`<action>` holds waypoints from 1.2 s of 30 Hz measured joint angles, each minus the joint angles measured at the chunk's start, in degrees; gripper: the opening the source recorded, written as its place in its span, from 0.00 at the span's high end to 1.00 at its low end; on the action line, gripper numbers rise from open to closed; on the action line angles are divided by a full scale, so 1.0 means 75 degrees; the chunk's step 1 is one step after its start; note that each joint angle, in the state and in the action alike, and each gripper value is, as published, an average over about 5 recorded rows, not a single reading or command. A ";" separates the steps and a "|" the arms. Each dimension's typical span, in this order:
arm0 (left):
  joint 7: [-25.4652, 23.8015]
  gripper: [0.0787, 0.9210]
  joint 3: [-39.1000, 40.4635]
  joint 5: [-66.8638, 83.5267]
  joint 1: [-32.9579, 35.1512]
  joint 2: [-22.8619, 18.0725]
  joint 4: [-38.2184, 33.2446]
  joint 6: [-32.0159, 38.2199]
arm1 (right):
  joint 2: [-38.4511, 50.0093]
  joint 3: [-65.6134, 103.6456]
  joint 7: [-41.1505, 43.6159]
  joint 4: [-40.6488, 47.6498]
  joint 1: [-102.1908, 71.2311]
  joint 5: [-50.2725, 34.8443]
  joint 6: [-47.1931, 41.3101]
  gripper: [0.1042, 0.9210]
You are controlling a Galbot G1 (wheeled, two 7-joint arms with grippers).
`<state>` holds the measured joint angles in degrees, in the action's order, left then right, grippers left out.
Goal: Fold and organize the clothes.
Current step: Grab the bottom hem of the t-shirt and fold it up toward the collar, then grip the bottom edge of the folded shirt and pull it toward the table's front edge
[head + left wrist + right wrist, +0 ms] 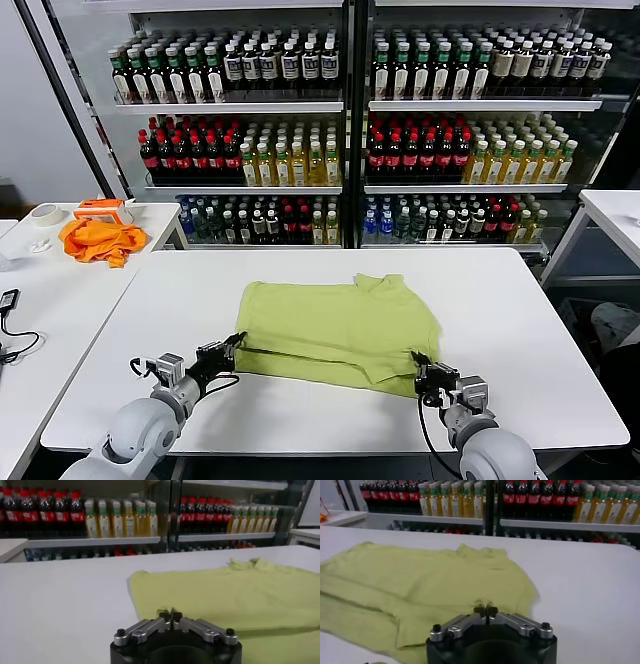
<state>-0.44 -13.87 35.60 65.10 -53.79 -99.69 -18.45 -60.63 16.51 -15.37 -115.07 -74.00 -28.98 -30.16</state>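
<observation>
I can see my left gripper pinching the T-shirt's upper layer short of the T-shirt's near edge, so next I take the T-shirt's near corner (pixel 241 368) with my left gripper and pull the T-shirt closer.
A light yellow-green T-shirt (pixel 340 325) lies flat on the white table (pixel 530 330), its near part doubled over and its collar toward the far right. My left gripper (pixel 236 343) sits low at the shirt's near-left corner, its fingertips pressed together on the cloth edge (pixel 170 614). At the near-right corner my right gripper (pixel 417 360) also has its fingertips together on the hem (pixel 485 611). The shirt (pixel 235 592) spreads out beyond the left gripper. In the right wrist view the shirt (pixel 420 585) shows its folded layers. The printed graphic is hidden.
A bright orange cloth (pixel 98 240) and a tape roll (pixel 45 213) lie on a second white table at the left. A cable (pixel 12 335) rests near that table's front. Glass-fronted shelves of bottles (pixel 340 130) stand behind. Another table corner (pixel 615 215) is at the right.
</observation>
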 measured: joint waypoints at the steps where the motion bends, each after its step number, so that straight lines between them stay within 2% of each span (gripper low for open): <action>1: 0.0019 0.94 0.0012 -0.0035 -0.0018 -0.0014 0.0037 0.0006 | 0.0004 0.0015 -0.0029 0.0011 0.0005 0.0006 -0.0022 0.83; 12: 0.0155 0.57 -0.0124 -0.0187 -0.0089 0.0044 0.0249 0.0127 | 0.0246 0.0527 -0.0059 -0.0414 -0.0386 -0.0211 -0.0220 0.44; 21: 0.0451 0.26 -0.0358 0.0068 0.0302 0.0158 -0.0384 -0.0049 | 0.0282 0.0934 -0.0073 -0.0935 -0.1167 -0.0180 -0.0204 0.15; 26: 0.0696 0.13 -0.0379 0.0123 0.0574 0.0118 -0.0709 -0.0323 | 0.0216 0.0972 -0.0168 -0.0971 -0.1394 -0.0151 -0.0203 0.12; 29: 0.0833 0.12 -0.0362 0.0130 0.0647 0.0089 -0.0791 -0.0464 | 0.0178 0.0988 -0.0205 -0.0939 -0.1486 -0.0168 -0.0168 0.12; 33: 0.0972 0.15 -0.0369 0.0137 0.0726 0.0046 -0.0841 -0.0616 | 0.0147 0.1024 -0.0179 -0.0860 -0.1614 -0.0233 -0.0098 0.21; 36: 0.1044 0.23 -0.0361 0.0138 0.0820 0.0036 -0.0899 -0.0712 | 0.0131 0.1007 -0.0132 -0.0817 -0.1666 -0.0290 -0.0055 0.32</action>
<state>7.39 -16.58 36.63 71.25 -53.51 -106.43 -23.79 -59.65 24.06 -16.36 -121.20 -86.50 -31.15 -30.57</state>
